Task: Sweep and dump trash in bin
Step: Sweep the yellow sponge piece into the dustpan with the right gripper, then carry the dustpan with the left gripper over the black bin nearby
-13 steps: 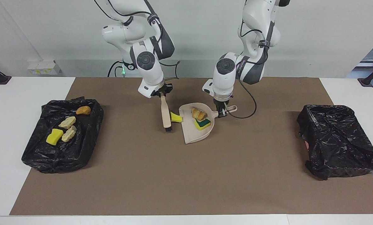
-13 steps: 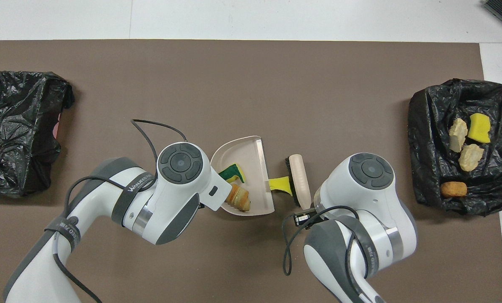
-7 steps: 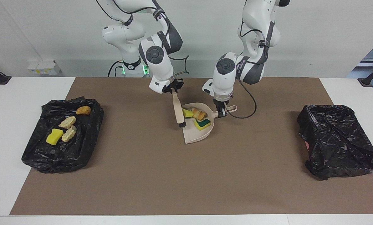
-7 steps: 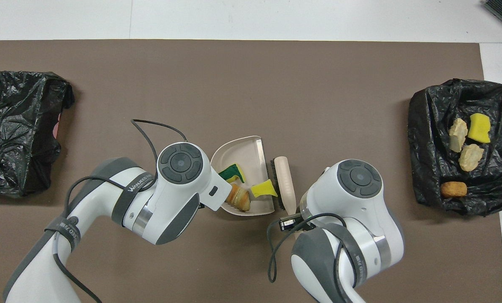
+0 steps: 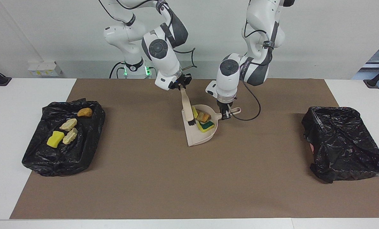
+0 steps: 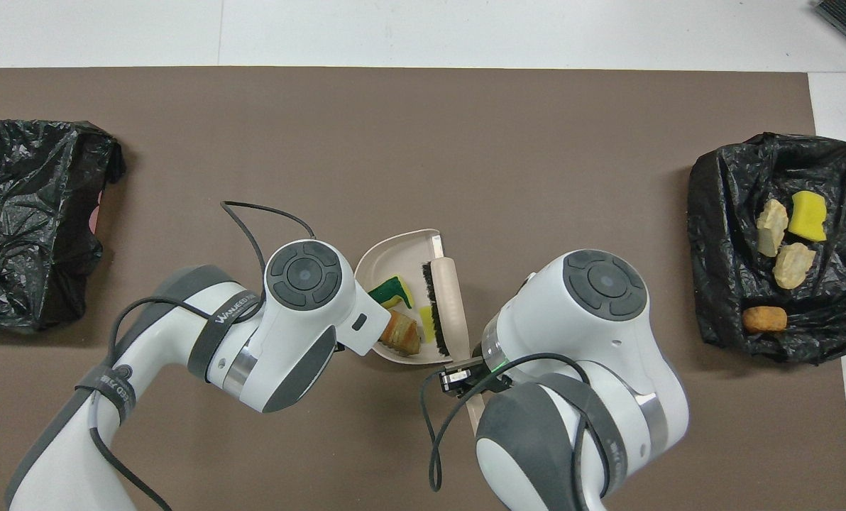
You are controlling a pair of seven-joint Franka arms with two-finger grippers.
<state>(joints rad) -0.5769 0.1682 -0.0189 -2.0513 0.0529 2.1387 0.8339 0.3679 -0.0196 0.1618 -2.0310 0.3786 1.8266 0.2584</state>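
The robot's right gripper needs to release the beige brush on the brown mat point(image 6: 398, 407) between the robot's arms, nearer the robot than the dustpan.
The beige dustpan point(image 5: 199, 135) point(image 6: 394, 252) lies mid-table, and my left gripper point(image 5: 226, 114) is shut on its handle. My right gripper point(image 5: 181, 87) is shut on the beige brush point(image 5: 187, 106) point(image 6: 448, 298), whose black bristles rest inside the pan's mouth. Three pieces of trash sit in the pan: a yellow sponge bit point(image 5: 194, 112) point(image 6: 427, 323) against the bristles, an orange-striped roll point(image 5: 203, 116) point(image 6: 402, 332) and a yellow-green sponge point(image 5: 205, 126) point(image 6: 391, 289). The black-lined bin point(image 5: 49, 159) point(image 6: 721, 213) at the right arm's end holds several more scraps. In the overhead view my left gripper is hidden under its arm.
A second black-lined bin point(image 5: 345, 143) point(image 6: 25, 220) sits at the left arm's end of the table. A brown mat point(image 5: 189, 184) covers most of the white table. A black cable point(image 5: 253, 108) loops from the left wrist beside the pan's handle.
My right gripper swept the brush toward the left arm's end, pushing the yellow sponge bit over the lip into the dustpan. The left arm and pan stayed put.
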